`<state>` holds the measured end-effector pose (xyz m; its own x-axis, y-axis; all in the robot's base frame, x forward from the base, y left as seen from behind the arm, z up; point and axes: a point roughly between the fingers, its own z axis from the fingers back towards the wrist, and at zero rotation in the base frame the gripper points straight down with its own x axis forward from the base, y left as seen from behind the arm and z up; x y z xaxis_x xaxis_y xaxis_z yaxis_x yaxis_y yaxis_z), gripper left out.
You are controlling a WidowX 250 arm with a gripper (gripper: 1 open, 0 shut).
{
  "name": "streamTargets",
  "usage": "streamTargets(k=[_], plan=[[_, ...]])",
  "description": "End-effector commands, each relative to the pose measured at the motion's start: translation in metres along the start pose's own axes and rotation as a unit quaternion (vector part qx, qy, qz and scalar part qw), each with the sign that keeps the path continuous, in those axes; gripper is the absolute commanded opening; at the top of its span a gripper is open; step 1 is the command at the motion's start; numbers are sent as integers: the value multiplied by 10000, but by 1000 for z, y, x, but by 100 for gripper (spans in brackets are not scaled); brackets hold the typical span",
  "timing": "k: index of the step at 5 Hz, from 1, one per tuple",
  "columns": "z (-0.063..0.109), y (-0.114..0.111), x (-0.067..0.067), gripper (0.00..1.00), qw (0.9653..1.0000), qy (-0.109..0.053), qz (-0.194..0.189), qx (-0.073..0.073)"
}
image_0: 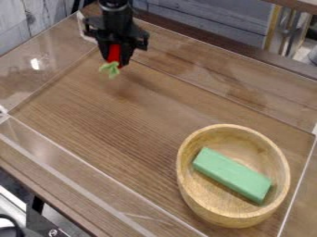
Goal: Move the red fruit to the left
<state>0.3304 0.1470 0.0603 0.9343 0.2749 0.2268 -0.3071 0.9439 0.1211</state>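
The red fruit, now hanging just above the tabletop, will be let go by my gripper on the bare tabletop [95, 68], near the far corner of the tabletop that is diagonally across from the bowl.
The red fruit [114, 53] hangs between the black fingers of my gripper [114, 57] at the upper left of the wooden table. Its green leafy end [110, 69] points down, just above the tabletop. The gripper points steeply downward and is shut on the fruit. Most of the fruit's red body is hidden by the fingers.
A round wooden bowl [195, 193] stands at the lower right with a green rectangular block [231, 175] lying in it. Clear acrylic walls [50, 46] border the table on the left, back and right.
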Motion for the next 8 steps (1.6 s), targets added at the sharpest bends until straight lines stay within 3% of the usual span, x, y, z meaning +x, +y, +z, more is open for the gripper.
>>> streamTargets(k=[1,3,4,5,6,7,8], plan=[[5,1,5,0,9998,-155,44,66],[-6,18,14,0,9999,-16,-124,-20],[-9,26,16,0,9995,113,283,8],[-11,31,18,100,9973,274,676,-22],[-14,36,14,0,9973,378,600,-166],[-13,41,10,0,9974,438,494,-285],[-9,47,9,100,9964,528,552,-359]])
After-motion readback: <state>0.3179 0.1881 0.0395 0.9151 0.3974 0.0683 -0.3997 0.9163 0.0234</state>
